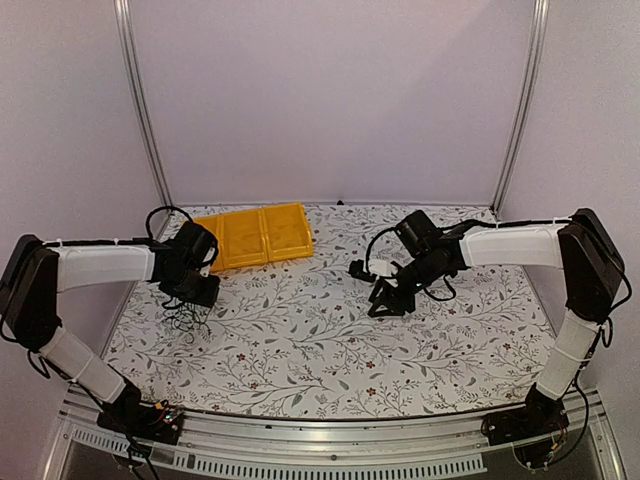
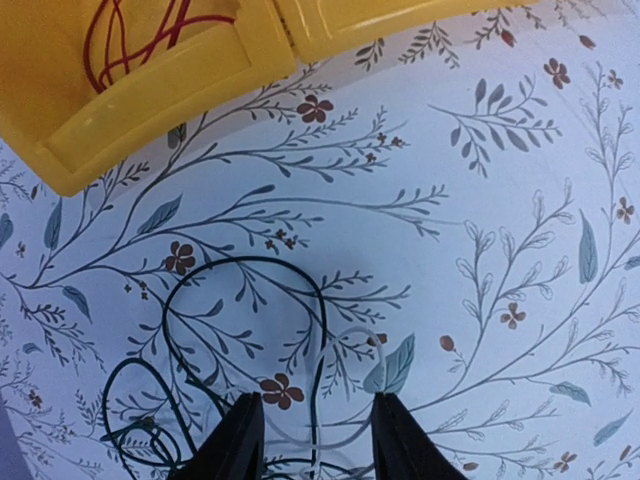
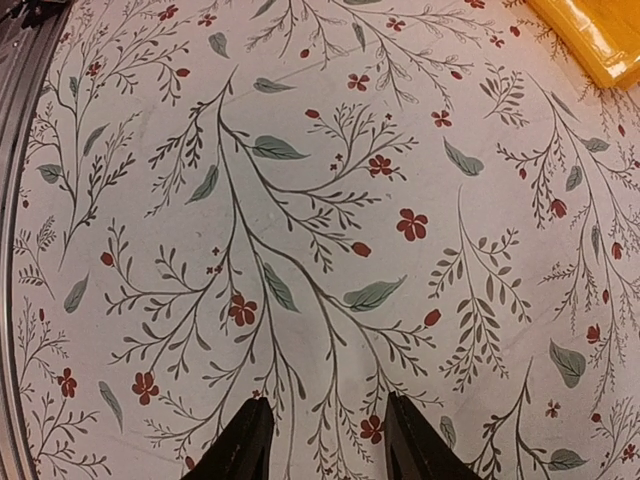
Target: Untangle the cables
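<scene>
Dark green cable crosses the whitish cable's loop between my left fingers, so when I shift slightly, close and lift the whitish cable (image 2: 382, 368), the green one will come along.
A small tangle of thin cables (image 1: 187, 321) lies on the floral cloth at the left. In the left wrist view a dark green cable (image 2: 250, 300) loops over the cloth and a whitish cable (image 2: 352, 385) curls between the fingers. My left gripper (image 2: 315, 440) is open right over this tangle, its jaws on either side of the whitish and dark green strands; it also shows from above (image 1: 192, 292). A red cable (image 2: 130, 40) lies in the yellow tray (image 2: 170, 95). My right gripper (image 3: 325, 440) is open and empty over bare cloth, right of centre in the top view (image 1: 390, 297).
The yellow three-compartment tray (image 1: 255, 236) sits at the back left of the floral cloth (image 1: 320, 330). Thick black arm cables (image 1: 160, 215) loop by each wrist. Metal frame posts stand at the back corners and a metal rail runs along the near edge.
</scene>
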Controlling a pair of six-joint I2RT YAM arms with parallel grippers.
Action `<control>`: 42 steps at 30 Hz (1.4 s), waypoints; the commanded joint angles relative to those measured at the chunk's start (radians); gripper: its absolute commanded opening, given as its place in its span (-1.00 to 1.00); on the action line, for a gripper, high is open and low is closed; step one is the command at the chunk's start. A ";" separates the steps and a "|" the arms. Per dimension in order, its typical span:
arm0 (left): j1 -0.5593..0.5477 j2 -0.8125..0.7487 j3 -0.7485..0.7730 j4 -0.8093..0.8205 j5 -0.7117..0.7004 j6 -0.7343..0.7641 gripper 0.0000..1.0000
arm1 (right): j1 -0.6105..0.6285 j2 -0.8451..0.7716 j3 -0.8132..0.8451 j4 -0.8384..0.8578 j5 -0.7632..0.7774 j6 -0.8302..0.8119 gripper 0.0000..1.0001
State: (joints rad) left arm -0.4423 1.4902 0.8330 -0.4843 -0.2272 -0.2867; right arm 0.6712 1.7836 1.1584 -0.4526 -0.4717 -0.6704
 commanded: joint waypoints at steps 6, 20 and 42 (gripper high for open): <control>-0.009 0.016 0.029 -0.008 0.015 0.031 -0.33 | -0.003 0.010 0.021 -0.009 0.016 -0.008 -0.16; -0.012 -0.090 0.028 -0.098 0.023 0.001 -0.17 | -0.001 0.019 0.029 -0.016 0.015 -0.009 -0.16; -0.018 -0.061 0.052 -0.096 0.013 -0.004 -0.25 | -0.001 0.016 0.030 -0.021 0.023 -0.010 -0.16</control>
State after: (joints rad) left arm -0.4473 1.4895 0.8577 -0.5625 -0.2367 -0.2699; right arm 0.6712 1.7889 1.1587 -0.4637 -0.4534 -0.6716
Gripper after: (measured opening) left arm 0.353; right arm 0.420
